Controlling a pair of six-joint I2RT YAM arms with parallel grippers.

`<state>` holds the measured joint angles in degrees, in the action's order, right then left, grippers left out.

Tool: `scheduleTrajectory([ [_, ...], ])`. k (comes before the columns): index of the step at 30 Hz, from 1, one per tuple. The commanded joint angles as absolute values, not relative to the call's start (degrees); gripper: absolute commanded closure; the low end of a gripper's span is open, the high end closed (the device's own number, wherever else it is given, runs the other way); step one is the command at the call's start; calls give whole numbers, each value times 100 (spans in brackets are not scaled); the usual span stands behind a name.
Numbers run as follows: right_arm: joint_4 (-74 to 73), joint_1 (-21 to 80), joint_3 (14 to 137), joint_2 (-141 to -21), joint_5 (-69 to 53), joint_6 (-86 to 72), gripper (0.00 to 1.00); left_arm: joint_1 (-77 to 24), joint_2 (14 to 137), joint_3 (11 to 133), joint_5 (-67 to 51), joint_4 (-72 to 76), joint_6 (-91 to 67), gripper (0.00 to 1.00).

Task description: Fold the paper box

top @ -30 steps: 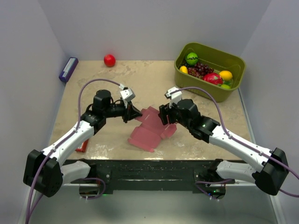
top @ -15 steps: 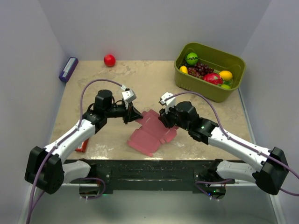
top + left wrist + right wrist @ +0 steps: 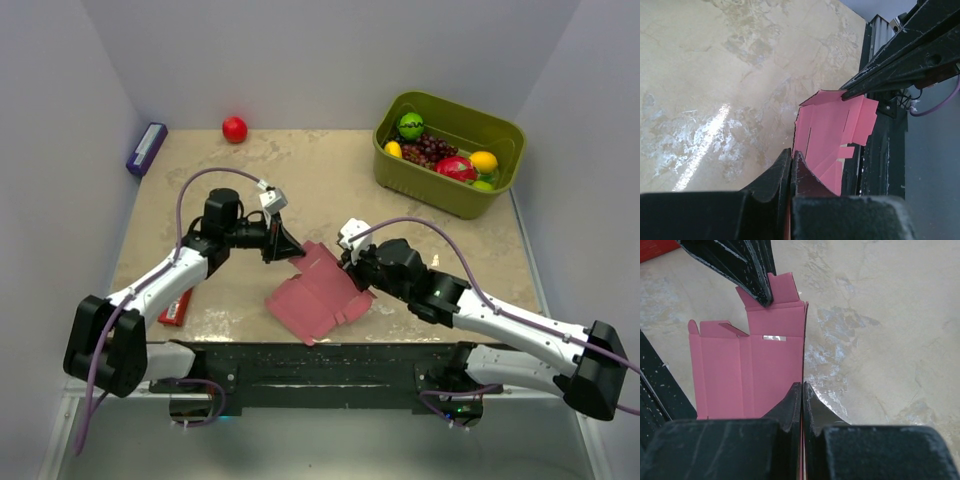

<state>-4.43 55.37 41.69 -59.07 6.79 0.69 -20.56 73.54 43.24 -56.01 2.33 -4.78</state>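
The paper box sits at a slant over the near edge of the table, so next I open my right gripper and grip the box's corner (image 3: 317,248) next to my left gripper to turn the box square.
The pink paper box (image 3: 318,295) is an unfolded blank with crease lines and small tabs, hanging slanted between both grippers over the table's near edge. My left gripper (image 3: 292,251) is shut on its far-left edge; the left wrist view shows the pink sheet (image 3: 832,132) running in between the closed left gripper (image 3: 791,154). My right gripper (image 3: 352,270) is shut on the right edge. In the right wrist view the paper box (image 3: 755,375) meets the closed right gripper (image 3: 802,386), and the left gripper's fingers (image 3: 754,275) pinch a tab at the top.
A green bin (image 3: 430,190) of toy fruit stands at the back right. A red ball (image 3: 234,129) and a purple block (image 3: 146,148) lie at the back left. A red flat packet (image 3: 176,308) lies under the left arm by the black front rail (image 3: 320,365).
My right gripper has closed on the box's right edge and shifted left and nearer. The box has slid toward the near edge with it. The left gripper stays shut on its edge.
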Motion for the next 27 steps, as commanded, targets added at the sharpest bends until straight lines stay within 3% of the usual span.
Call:
scheduleTrajectory([
  [1, -176, 5713, 4131, -5836, 703, 307, 100, -1960, 7540, 4403, -6072, 721, -808, 100],
  [11, -297, 5818, 4156, -5660, 958, 80, 97, -1977, 7673, 4526, -5890, 232, -494, 100],
  [12, -342, 5818, 4218, -5678, 1036, 44, 91, -2099, 7612, 4552, -5784, 159, -283, 100],
  [13, -386, 5818, 4375, -5695, 1081, -261, 73, -2135, 7481, 4527, -5748, 150, -273, 100],
  [17, -676, 5801, 4789, -5748, 993, -352, 35, -2162, 7392, 4465, -6002, 264, -281, 100],
  [18, -694, 5801, 4851, -5774, 950, -282, 29, -2162, 7409, 4474, -6064, 246, -255, 100],
  [21, -747, 5713, 5115, -5958, 906, -185, 21, -2206, 7409, 4518, -6257, 158, -176, 100],
  [27, -686, 5485, 5458, -6459, 247, -35, 24, -2250, 7356, 4500, -6363, 150, -158, 100],
])
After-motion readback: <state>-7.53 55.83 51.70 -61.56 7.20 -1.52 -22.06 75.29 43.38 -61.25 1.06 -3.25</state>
